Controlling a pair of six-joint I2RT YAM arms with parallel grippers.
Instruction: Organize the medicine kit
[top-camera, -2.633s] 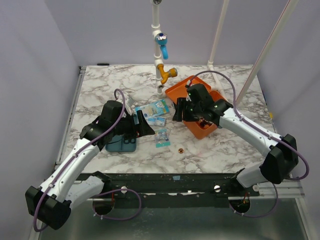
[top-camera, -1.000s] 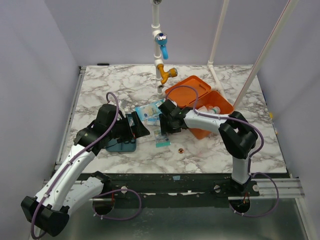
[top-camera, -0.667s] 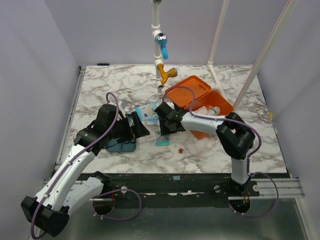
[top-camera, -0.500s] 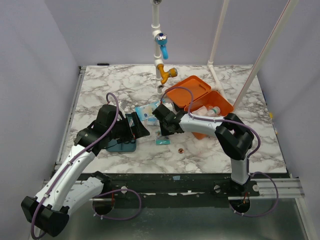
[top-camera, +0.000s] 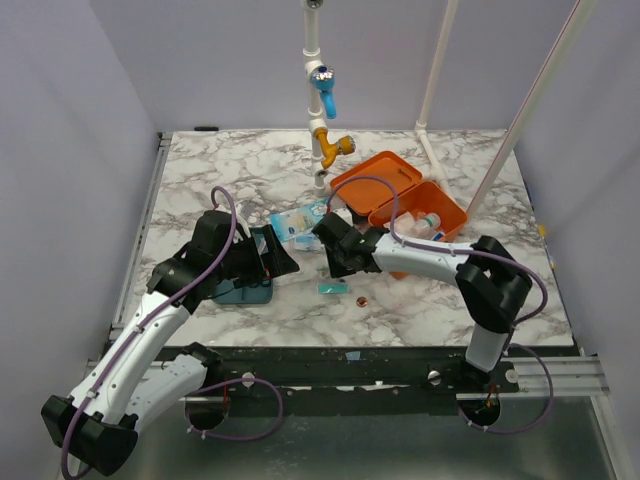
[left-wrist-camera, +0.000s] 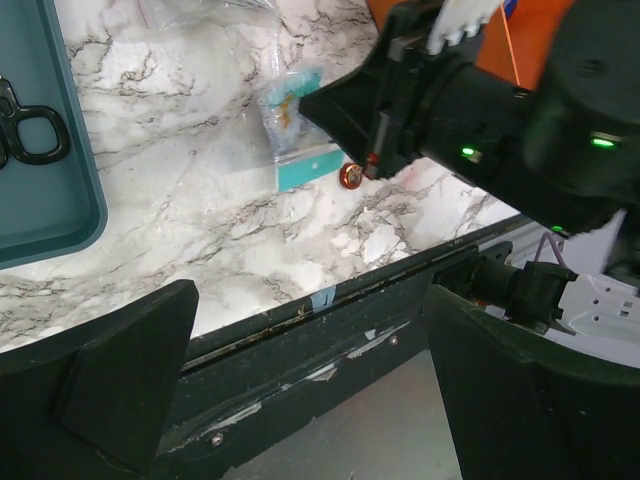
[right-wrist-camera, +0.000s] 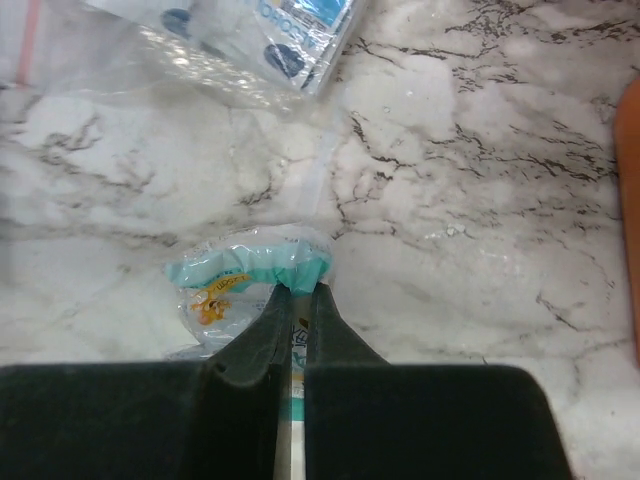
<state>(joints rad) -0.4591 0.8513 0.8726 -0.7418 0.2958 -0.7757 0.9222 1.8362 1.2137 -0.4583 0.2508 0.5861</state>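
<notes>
Next, I release the small clear-and-teal packet, now low in front of the kit, with my right gripper on the white packets beside the bottle inside the orange medicine kit (top-camera: 413, 219), toward the kit's lid.
The orange medicine kit (top-camera: 418, 228) stands open right of centre, its lid (top-camera: 375, 178) tipped back, with white bottles inside. My right gripper (right-wrist-camera: 298, 290) is shut on the edge of a small clear-and-teal packet (right-wrist-camera: 245, 272), low over the marble in front of the kit. In the top view the packet (top-camera: 333, 287) shows just below the right gripper (top-camera: 336, 268). Whether it is off the table I cannot tell. My left gripper (top-camera: 276, 253) hovers open and empty beside the teal tray (top-camera: 238, 292); the left wrist view shows the table's front edge between that gripper's fingers.
A clear bag of blue-and-white sachets (top-camera: 300, 221) lies behind the packet. Black scissors (left-wrist-camera: 25, 135) rest in the teal tray (left-wrist-camera: 45, 200). A small copper coin (top-camera: 361, 298) sits near the front. A white pipe with blue and yellow valves (top-camera: 322, 130) rises behind.
The right arm has swung from the kit leftward to the small packet and its jaws have closed on it. The packet has shifted slightly to the right. The left arm has stayed put.
</notes>
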